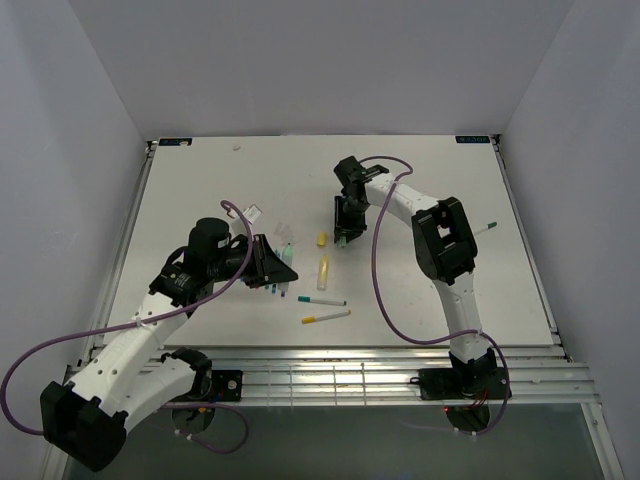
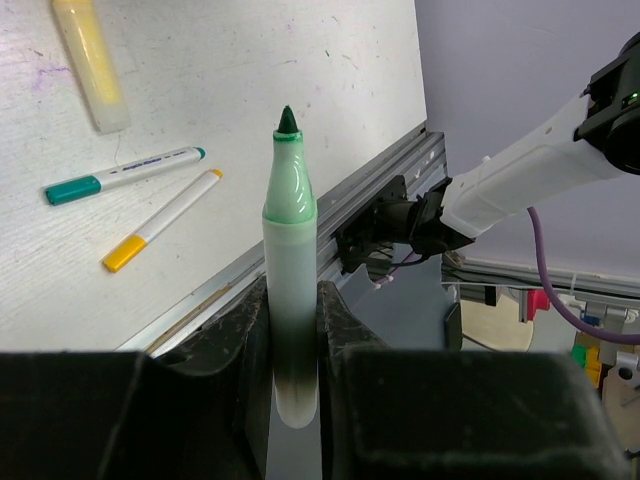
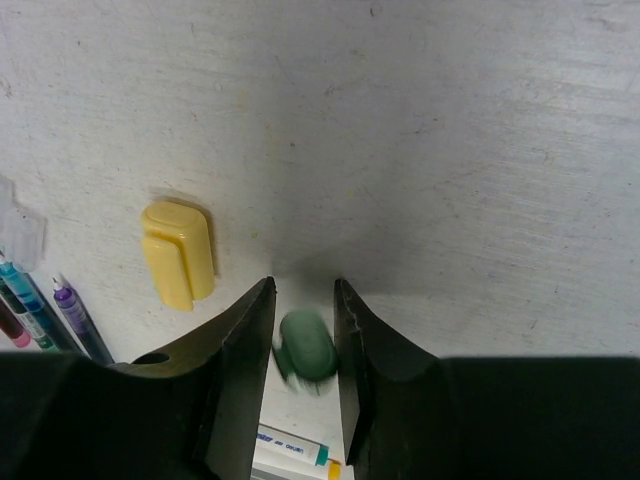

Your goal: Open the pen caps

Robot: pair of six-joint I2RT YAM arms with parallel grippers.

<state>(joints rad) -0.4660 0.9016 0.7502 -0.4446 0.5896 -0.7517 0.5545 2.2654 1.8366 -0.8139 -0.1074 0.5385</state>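
Note:
My left gripper is going to put the pale-green highlighter, now held high above the tabletop, down next to the yellow highlighter, just behind the teal-capped white pen (image 1: pixel 346 281) (image 2: pixel 168 62).
My left gripper (image 2: pixel 290 340) is shut on a pale-green highlighter (image 2: pixel 289 250), held roughly level above the table, its cap off and its dark green tip bare. In the top view that left gripper (image 1: pixel 272 262) hovers left of centre. My right gripper (image 3: pixel 303 285) points down at the table with its jaws a little apart; the green cap (image 3: pixel 306 347) sits loose and blurred between them. A yellow cap (image 3: pixel 178 253) lies on the table to its left, apart from the uncapped yellow highlighter (image 1: pixel 323 271). A teal-capped white pen (image 2: pixel 120 175) and a yellow-capped white pen (image 2: pixel 160 220) lie capped.
A cluster of slim pens (image 1: pixel 275 288) lies under the left gripper, and the right wrist view shows some of these pens (image 3: pixel 40 310) at its left edge. One more pen (image 1: pixel 484 229) lies at the far right of the white table (image 1: pixel 200 180). The metal rail (image 1: pixel 350 365) runs along the front edge.

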